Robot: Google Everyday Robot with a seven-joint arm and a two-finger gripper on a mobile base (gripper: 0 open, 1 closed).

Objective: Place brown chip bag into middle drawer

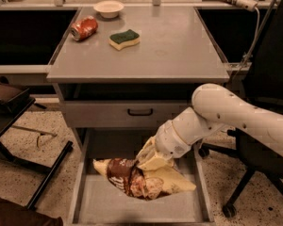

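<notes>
I need to lower the brown chip bag, now still held above that drawer, and release it with my gripper near the centre of the open middle drawer's grey bottom point(134, 171).
The brown chip bag point(128, 179), crinkled dark brown and cream-yellow, hangs above the open middle drawer point(108, 209), over its middle, well above the flat grey floor. My gripper point(150, 162) reaches out over the drawer from the right on a white arm point(226, 112). It is shut on the bag's upper edge. The part of the bag under the fingers is hidden.
Above the open drawer is a shut grey drawer front with a black handle point(140, 112). On the tabletop point(179, 51) are a red soda can point(84, 27), a green-and-yellow sponge point(124, 38) and a white bowl point(108, 8). A black chair point(269, 140) stands right, a dark stand point(19, 126) left.
</notes>
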